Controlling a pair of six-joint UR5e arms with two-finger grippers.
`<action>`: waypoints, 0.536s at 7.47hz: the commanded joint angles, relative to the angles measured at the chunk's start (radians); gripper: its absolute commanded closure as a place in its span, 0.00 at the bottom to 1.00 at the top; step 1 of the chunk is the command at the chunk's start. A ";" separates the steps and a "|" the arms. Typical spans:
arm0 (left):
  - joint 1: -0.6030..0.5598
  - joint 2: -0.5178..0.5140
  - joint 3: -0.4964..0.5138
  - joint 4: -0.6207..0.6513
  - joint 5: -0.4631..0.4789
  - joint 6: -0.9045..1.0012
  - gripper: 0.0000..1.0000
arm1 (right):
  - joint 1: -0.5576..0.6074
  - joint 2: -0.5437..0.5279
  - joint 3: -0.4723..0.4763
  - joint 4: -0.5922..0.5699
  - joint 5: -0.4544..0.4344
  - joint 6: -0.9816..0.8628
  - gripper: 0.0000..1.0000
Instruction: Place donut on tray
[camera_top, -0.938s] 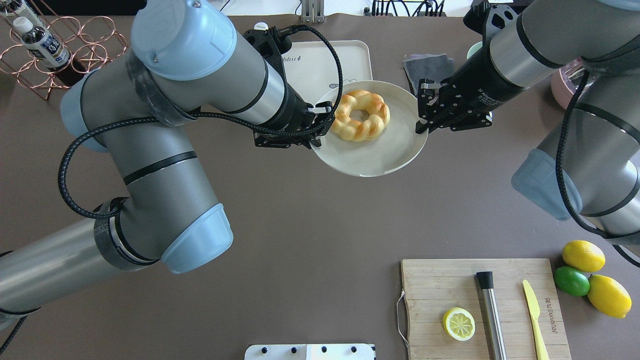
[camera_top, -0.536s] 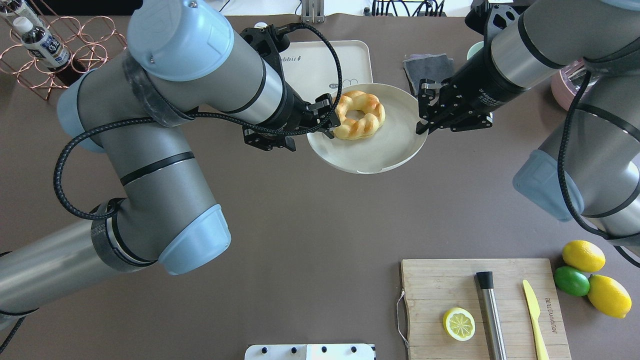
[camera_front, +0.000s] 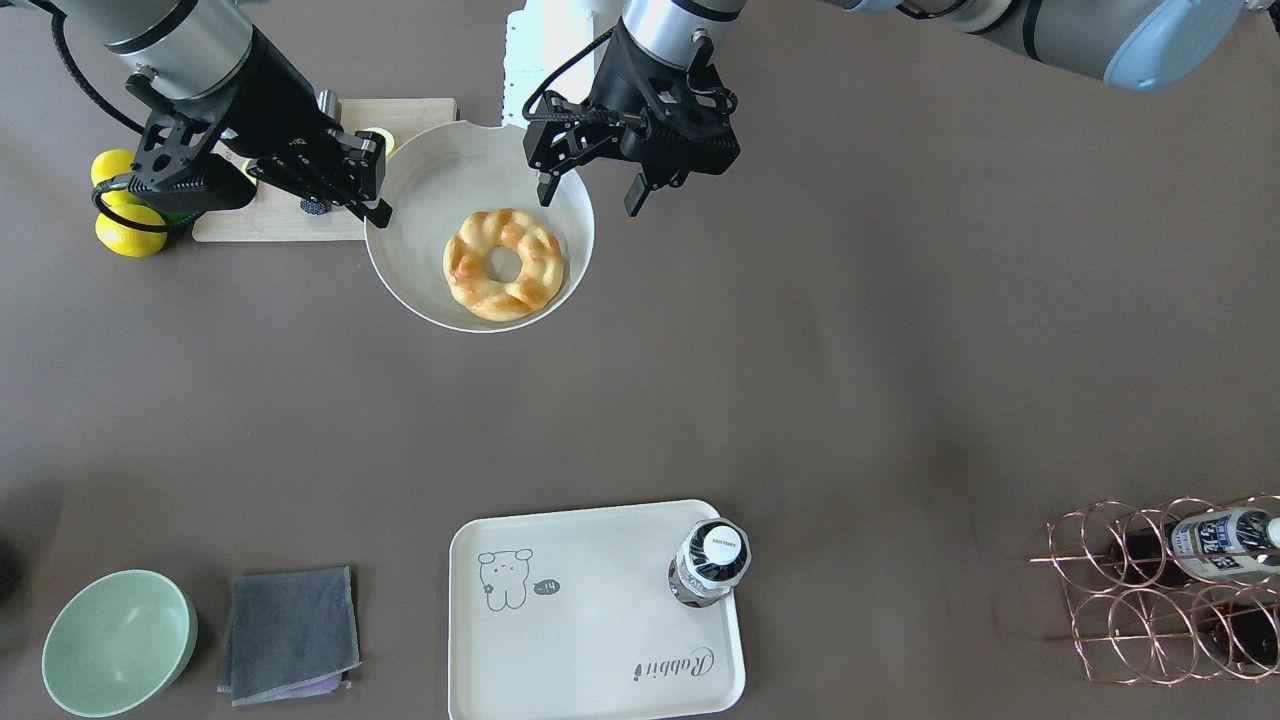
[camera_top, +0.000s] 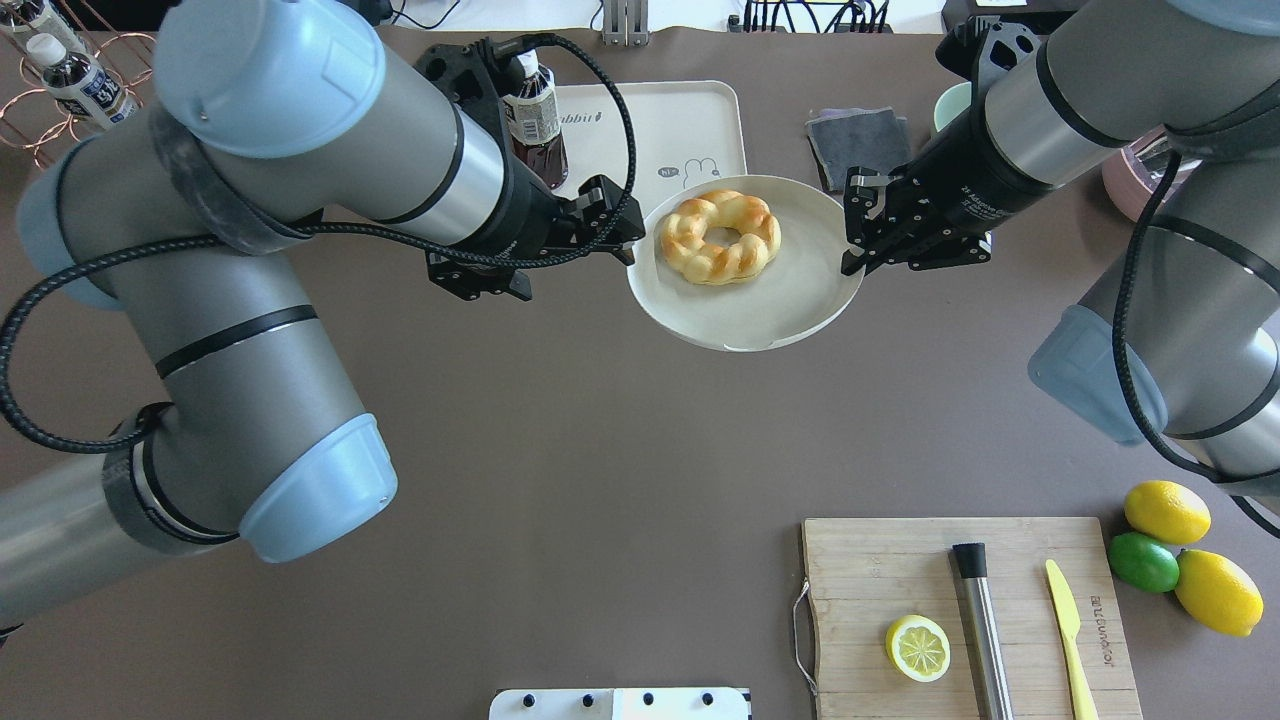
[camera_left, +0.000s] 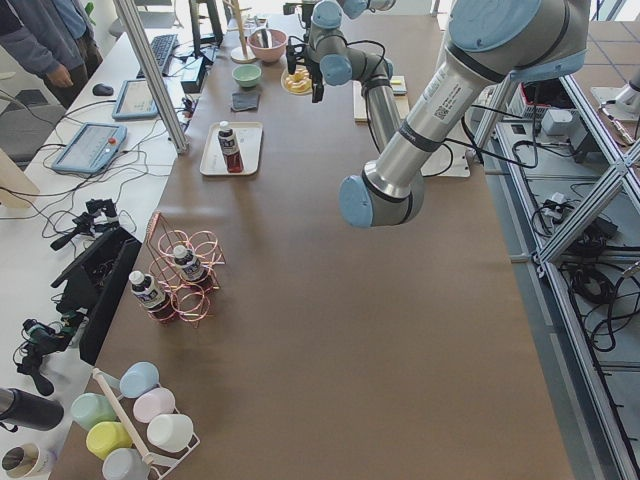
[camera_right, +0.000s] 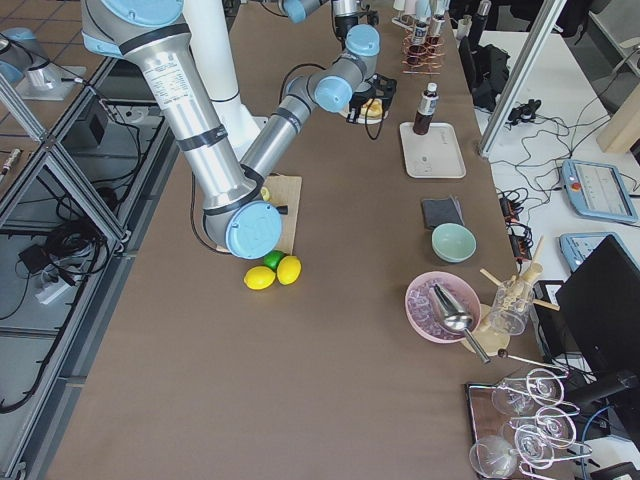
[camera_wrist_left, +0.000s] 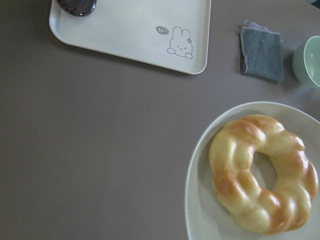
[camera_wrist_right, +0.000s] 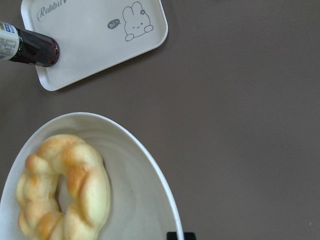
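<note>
Next, my right gripper puts the white round plate, now held above the table, down on the tray (camera_front: 557, 613) (camera_wrist_right: 111, 12) between the rabbit drawing and the Rabbit lettering.
The donut (camera_top: 718, 237) (camera_front: 503, 265), a golden twisted ring, lies on a white round plate (camera_top: 800, 300) (camera_front: 420, 230). My right gripper (camera_top: 852, 240) (camera_front: 378, 200) is shut on the plate's rim and holds it above the table. My left gripper (camera_top: 622, 225) (camera_front: 587, 200) is open and empty, just off the plate's opposite rim, not touching the donut. The cream tray (camera_top: 650, 130) (camera_front: 590, 610) with the rabbit drawing lies beyond the plate. Both wrist views show the donut (camera_wrist_left: 262, 172) (camera_wrist_right: 65, 185) and the tray (camera_wrist_left: 135, 25) (camera_wrist_right: 100, 35).
A dark bottle (camera_top: 535, 110) (camera_front: 710, 560) stands on the tray's corner. A grey cloth (camera_top: 858, 135) and a green bowl (camera_front: 118, 640) lie beside the tray. A cutting board (camera_top: 880, 560) with a lemon half, lemons (camera_top: 1165, 510) and a copper rack (camera_front: 1170, 590) stand further off.
My left gripper has drawn back to the left, from being shut on the plate's rim to off it. The donut stays on the plate. The right gripper has held still.
</note>
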 joint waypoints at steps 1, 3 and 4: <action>-0.067 0.044 -0.117 0.213 -0.004 0.159 0.03 | -0.002 0.015 -0.068 0.009 -0.072 0.090 1.00; -0.120 0.121 -0.191 0.293 -0.009 0.307 0.03 | -0.002 0.030 -0.266 0.275 -0.126 0.288 1.00; -0.174 0.179 -0.211 0.302 -0.039 0.394 0.03 | -0.004 0.067 -0.369 0.351 -0.129 0.338 1.00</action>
